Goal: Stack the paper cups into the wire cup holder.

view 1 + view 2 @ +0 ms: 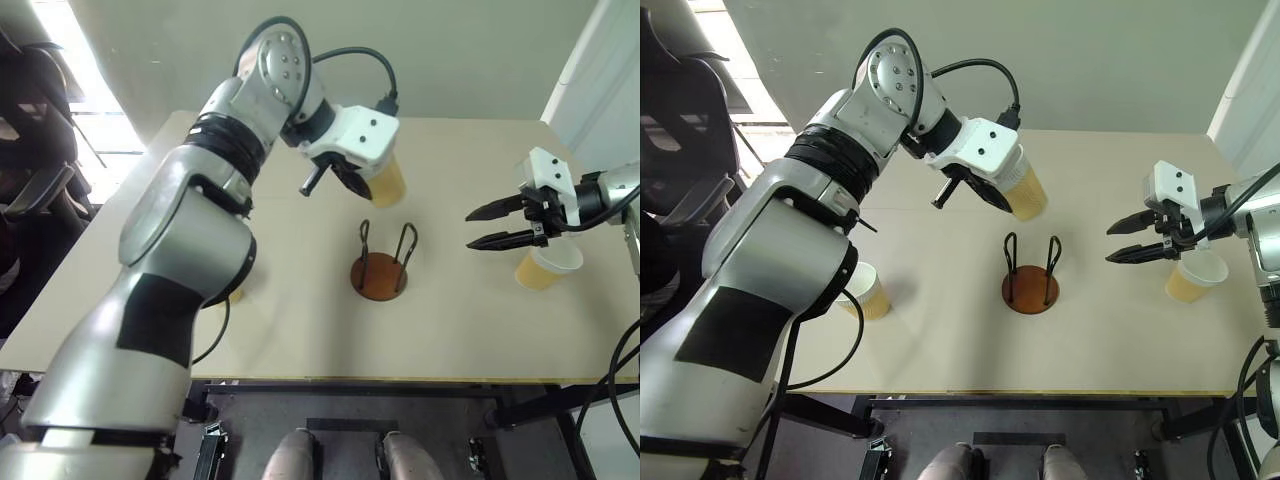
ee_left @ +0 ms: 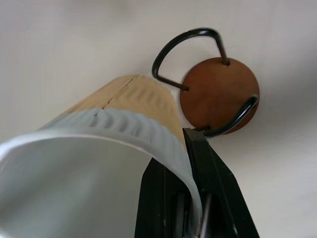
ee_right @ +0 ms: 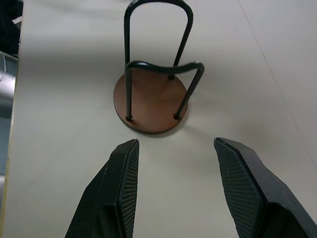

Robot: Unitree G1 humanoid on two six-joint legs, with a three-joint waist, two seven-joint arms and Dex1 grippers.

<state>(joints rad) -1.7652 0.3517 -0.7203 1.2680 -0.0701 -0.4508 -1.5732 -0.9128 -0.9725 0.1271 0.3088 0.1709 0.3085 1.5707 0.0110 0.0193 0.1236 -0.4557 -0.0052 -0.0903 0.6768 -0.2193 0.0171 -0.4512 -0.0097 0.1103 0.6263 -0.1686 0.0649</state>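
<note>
Next, my left gripper releases the tan paper cup on the brown disc (image 1: 379,277) (image 2: 220,95) between the two dark wire loops of the holder.
My left gripper (image 1: 998,188) is shut on the rim of a tan paper cup (image 1: 1026,192), which hangs tilted in the air just behind and above the wire cup holder (image 1: 1030,288). The holder's brown disc (image 2: 220,94) and its two dark wire loops stand with nothing in them at mid-table. A second paper cup (image 1: 1196,276) stands upright at the right, and my right gripper (image 1: 490,226) hovers open just left of it, pointing at the holder (image 3: 151,101). A third paper cup (image 1: 866,291) stands at the left, partly behind my left arm.
The pale table (image 1: 300,330) has its front edge close to me. A dark chair (image 1: 30,150) stands off the table's left side, and a wall runs behind the far edge.
</note>
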